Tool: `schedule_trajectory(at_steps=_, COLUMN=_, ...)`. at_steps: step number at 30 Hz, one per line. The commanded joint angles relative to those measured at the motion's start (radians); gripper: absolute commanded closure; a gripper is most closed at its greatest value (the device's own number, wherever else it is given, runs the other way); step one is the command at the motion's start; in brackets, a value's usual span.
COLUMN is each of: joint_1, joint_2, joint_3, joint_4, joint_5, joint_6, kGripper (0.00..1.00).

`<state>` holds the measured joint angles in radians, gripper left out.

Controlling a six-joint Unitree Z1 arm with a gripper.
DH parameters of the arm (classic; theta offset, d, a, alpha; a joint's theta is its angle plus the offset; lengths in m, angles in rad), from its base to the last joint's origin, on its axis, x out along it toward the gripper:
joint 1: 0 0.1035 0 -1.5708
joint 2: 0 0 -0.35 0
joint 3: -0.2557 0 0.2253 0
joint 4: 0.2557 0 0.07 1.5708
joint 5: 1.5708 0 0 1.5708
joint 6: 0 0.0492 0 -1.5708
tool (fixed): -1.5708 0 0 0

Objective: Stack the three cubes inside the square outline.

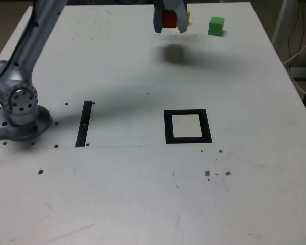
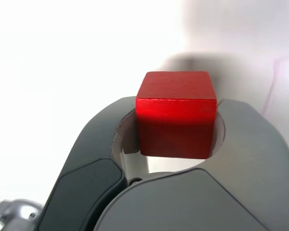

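The red cube will be released from my gripper, so that it is set down on the pale centre of the black square outline (image 1: 187,125).
My gripper (image 1: 170,20) hangs above the far part of the table, shut on the red cube (image 1: 169,19). The wrist view fills with that red cube (image 2: 176,113) clamped between the two grey jaws. Its shadow falls on the table below, so the cube is lifted clear. A sliver of the yellow cube (image 1: 188,18) peeks out just behind the gripper. The green cube (image 1: 216,26) rests on the table further to the exterior view's right. The square outline (image 1: 187,126), black with a pale centre, lies nearer the camera and holds nothing.
The arm's grey base (image 1: 20,109) stands at the exterior view's left edge. A thin black strip (image 1: 84,123) lies between the base and the outline. Cables hang off the table's right side (image 1: 301,46).
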<state>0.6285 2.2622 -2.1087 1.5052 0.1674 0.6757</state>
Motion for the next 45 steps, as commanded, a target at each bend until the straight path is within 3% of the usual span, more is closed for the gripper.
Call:
schedule_trajectory(at_steps=1, joint_1=-0.054, joint_2=-0.153, joint_3=0.159, joint_4=-0.046, joint_5=0.003, joint_6=-0.046, kGripper=0.62)
schedule_trajectory(at_steps=7, joint_1=-0.214, joint_2=-0.256, joint_3=0.382, joint_4=-0.139, joint_5=0.0, joint_6=-0.186, kGripper=0.62)
schedule_trajectory(at_steps=17, joint_1=-0.511, joint_2=-0.343, joint_3=0.544, joint_4=-0.198, joint_5=-0.015, joint_6=-0.508, kGripper=0.62)
schedule_trajectory(at_steps=23, joint_1=-0.631, joint_2=-0.346, joint_3=0.646, joint_4=-0.321, joint_5=-0.069, joint_6=-0.65, kGripper=0.62)
schedule_trajectory(at_steps=27, joint_1=-0.672, joint_2=-0.318, joint_3=0.697, joint_4=-0.381, joint_5=-0.12, joint_6=-0.696, kGripper=0.62)
schedule_trajectory(at_steps=34, joint_1=-0.734, joint_2=-0.278, joint_3=0.681, joint_4=-0.36, joint_5=-0.173, joint_6=-0.73, kGripper=0.62)
schedule_trajectory(at_steps=45, joint_1=-0.801, joint_2=-0.238, joint_3=0.625, joint_4=-0.372, joint_5=-0.163, joint_6=-0.772, kGripper=0.62)
